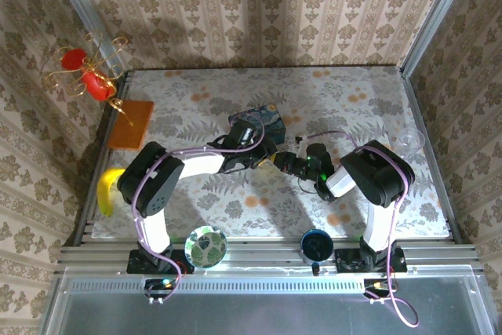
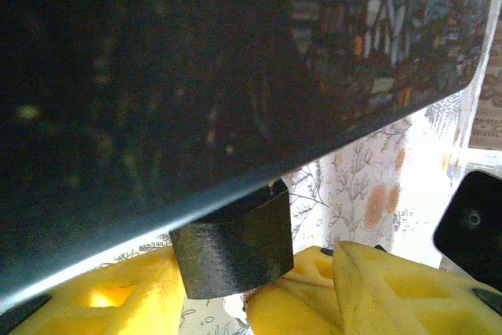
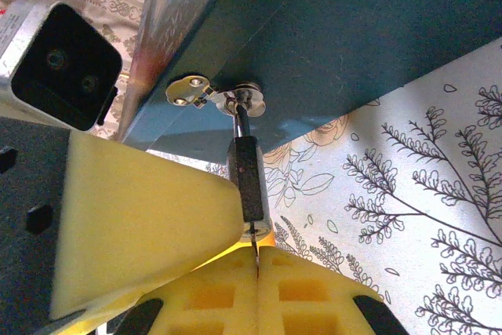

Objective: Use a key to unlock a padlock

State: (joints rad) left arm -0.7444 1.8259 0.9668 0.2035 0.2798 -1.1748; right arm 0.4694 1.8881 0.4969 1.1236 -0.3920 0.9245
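My left fingers are open at the padlock's bottom end, beside the key's tip, so they should move up a little and close on the padlock's body nearer the tin [image 3: 246,159].
The small padlock [image 3: 249,182] hangs by its shackle from the silver hasp [image 3: 192,92] on the blue painted tin [image 1: 255,119]. In the right wrist view the key [image 3: 255,245] is a thin dark sliver with its tip at the padlock's bottom end. My right gripper [image 3: 257,263] is shut on the key, its yellow pads pressed together. A yellow finger [image 3: 149,217] of the left gripper lies against the padlock's left side. In the left wrist view the padlock's dark body [image 2: 231,253] sits between the yellow fingers of my left gripper [image 2: 227,297], under the tin's edge. Both grippers meet in front of the tin [image 1: 284,162].
The tin stands mid-table on the floral cloth [image 1: 353,107]. A banana [image 1: 110,190] and an orange board [image 1: 131,123] lie at the left, with a gold wire ornament [image 1: 86,68] behind them. A patterned bowl [image 1: 206,247] and a blue cup [image 1: 316,245] sit at the near edge, and a clear glass [image 1: 409,141] at the right.
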